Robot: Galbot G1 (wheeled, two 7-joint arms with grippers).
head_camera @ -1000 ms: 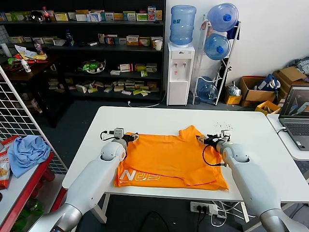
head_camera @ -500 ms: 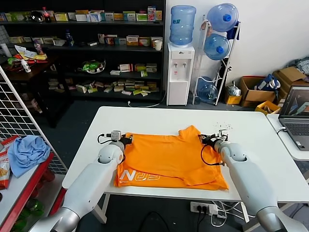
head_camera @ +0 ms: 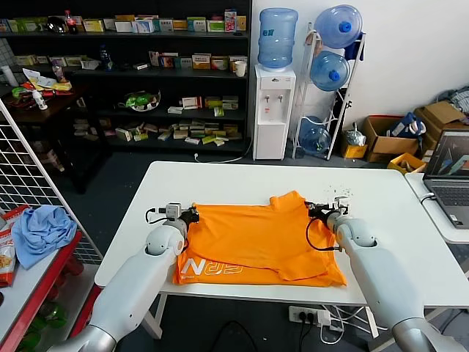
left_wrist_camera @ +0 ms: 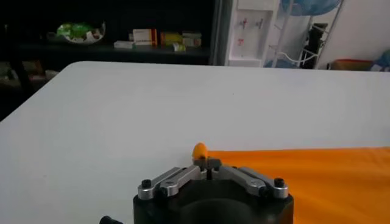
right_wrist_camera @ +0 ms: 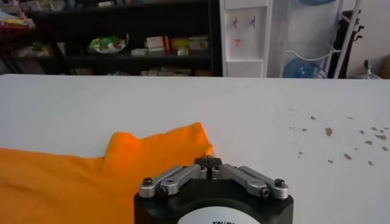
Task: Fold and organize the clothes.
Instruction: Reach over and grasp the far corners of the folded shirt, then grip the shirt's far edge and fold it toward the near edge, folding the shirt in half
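Observation:
I will use my left gripper to release the far corner of the orange T-shirt on the shirt's side edge (head_camera: 183,253), a little past the white lettering.
The bright orange T-shirt (head_camera: 256,246) lies flat on the white table (head_camera: 242,180), with its white lettering along the near left hem. My left gripper (head_camera: 192,214) sits low at the shirt's far left corner. In the left wrist view it (left_wrist_camera: 207,163) is shut, with a small orange fold (left_wrist_camera: 199,150) pinched at its tips. My right gripper (head_camera: 314,213) rests at the far right edge, beside the raised sleeve. In the right wrist view it (right_wrist_camera: 209,162) is shut, and the shirt's edge (right_wrist_camera: 152,149) meets its tips.
A laptop (head_camera: 448,172) stands on a side table at the right. A light blue cloth (head_camera: 42,229) lies on a red stand at the left, in front of a wire grid. Small brown specks (right_wrist_camera: 341,146) mark the table past the right gripper. Shelves and a water dispenser stand behind.
Both grippers have gone from open to shut on the shirt's far edge. Each has shifted slightly outward, and the far edge now lies straighter.

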